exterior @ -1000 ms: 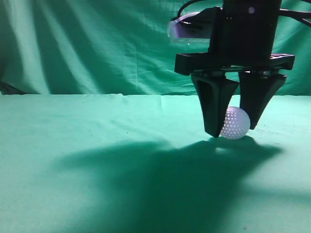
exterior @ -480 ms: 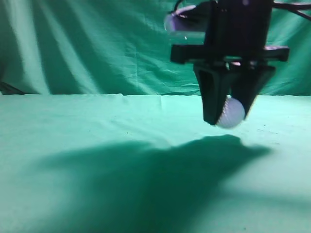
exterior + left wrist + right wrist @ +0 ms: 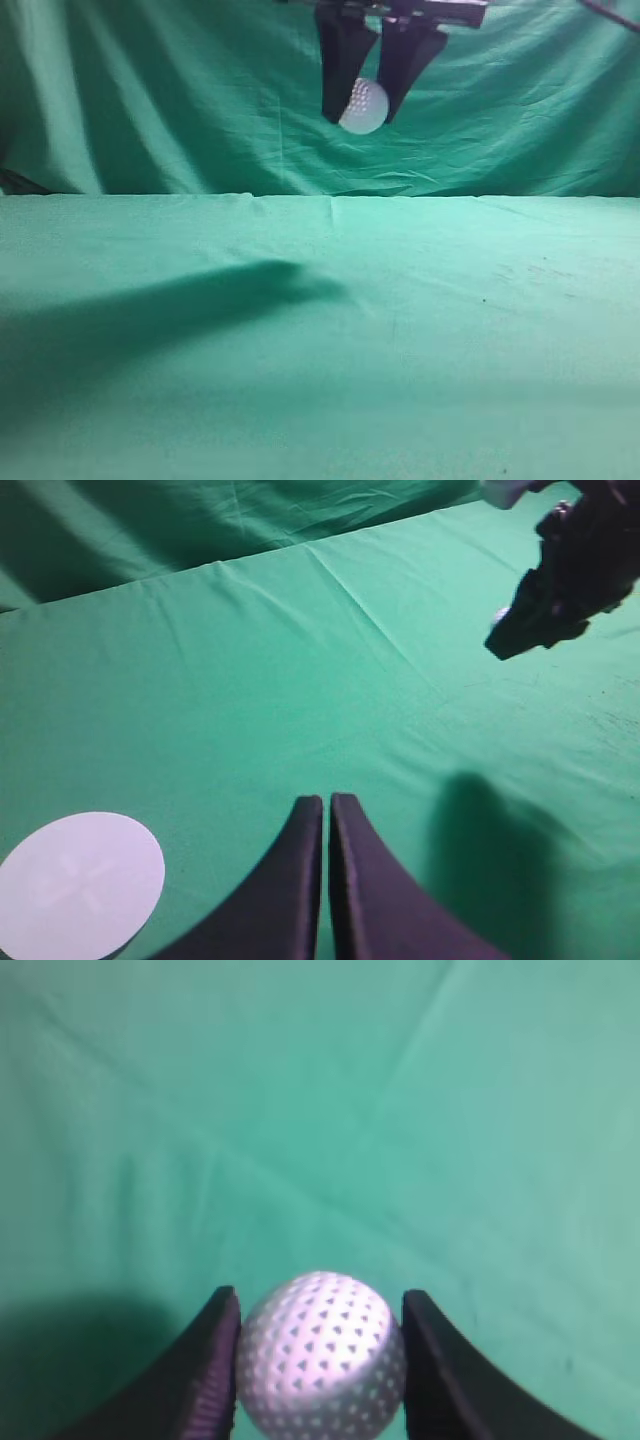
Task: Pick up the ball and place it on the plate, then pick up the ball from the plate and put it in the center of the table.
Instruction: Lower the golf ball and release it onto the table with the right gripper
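I will release the ball from my right gripper onto the green cloth (image 3: 319, 220) (image 3: 300, 1195) near the middle of the table, in front of the curtain.
The white dimpled ball (image 3: 364, 105) hangs high above the table (image 3: 320, 300), held between the black fingers of my right gripper (image 3: 360, 108). In the right wrist view the ball (image 3: 322, 1355) fills the gap between the two fingers of that gripper (image 3: 320, 1305). The right arm also shows in the left wrist view (image 3: 565, 575) at the upper right. My left gripper (image 3: 327, 802) is shut and empty, high over the green cloth. The white round plate (image 3: 80, 882) lies on the cloth to the left of the left gripper.
A darker folded green curtain (image 3: 150, 100) hangs behind the table. The arm casts a long shadow (image 3: 150, 310) on the left part of the cloth.
My right gripper has lifted the ball off the cloth, up and to the left. Its shadow has slid left across the table.
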